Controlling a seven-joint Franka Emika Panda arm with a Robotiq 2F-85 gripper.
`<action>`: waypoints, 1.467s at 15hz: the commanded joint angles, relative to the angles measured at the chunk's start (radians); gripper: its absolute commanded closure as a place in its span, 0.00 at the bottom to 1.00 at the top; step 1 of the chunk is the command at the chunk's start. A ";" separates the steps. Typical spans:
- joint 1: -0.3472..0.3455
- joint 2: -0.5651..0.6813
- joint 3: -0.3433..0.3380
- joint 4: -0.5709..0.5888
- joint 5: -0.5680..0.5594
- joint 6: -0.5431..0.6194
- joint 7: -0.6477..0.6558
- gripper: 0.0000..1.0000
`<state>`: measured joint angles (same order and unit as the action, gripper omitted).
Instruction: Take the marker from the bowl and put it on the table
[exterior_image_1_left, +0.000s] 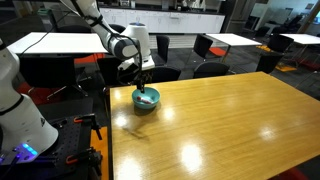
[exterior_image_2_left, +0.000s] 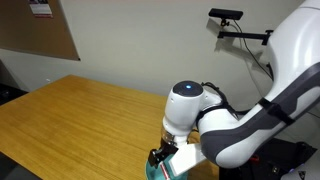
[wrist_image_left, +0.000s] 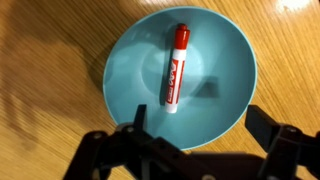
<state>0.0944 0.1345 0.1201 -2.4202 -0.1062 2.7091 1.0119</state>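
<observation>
Next, my gripper moves down to the red marker in the bowl and closes on its white body (exterior_image_1_left: 147, 99) (wrist_image_left: 172, 98), close to the end opposite the marker's cap.
A red marker (wrist_image_left: 177, 68) with a white label lies inside the teal-blue bowl (wrist_image_left: 225, 60), seen from above in the wrist view. The bowl (exterior_image_1_left: 146, 99) stands near one corner of the honey-yellow table (exterior_image_1_left: 220, 125). My gripper (wrist_image_left: 200, 122) hangs just above the bowl with its fingers open and empty, one finger over the bowl's inside, the other over the rim's outer side. In an exterior view the gripper (exterior_image_1_left: 143, 84) is right over the bowl. In an exterior view (exterior_image_2_left: 160, 157) the arm hides most of the bowl (exterior_image_2_left: 152, 170).
White-topped tables (exterior_image_1_left: 60, 42) and dark chairs (exterior_image_1_left: 208, 48) stand behind the yellow table. The table edge (exterior_image_1_left: 108, 120) runs close to the bowl. A cork board (exterior_image_2_left: 45, 35) hangs on the wall.
</observation>
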 joint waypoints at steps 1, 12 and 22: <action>0.033 0.036 -0.043 -0.003 0.011 0.047 0.025 0.00; 0.077 0.119 -0.086 0.022 0.034 0.056 0.013 0.00; 0.117 0.199 -0.125 0.086 0.031 0.048 0.015 0.00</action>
<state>0.1843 0.3059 0.0203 -2.3613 -0.0898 2.7433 1.0120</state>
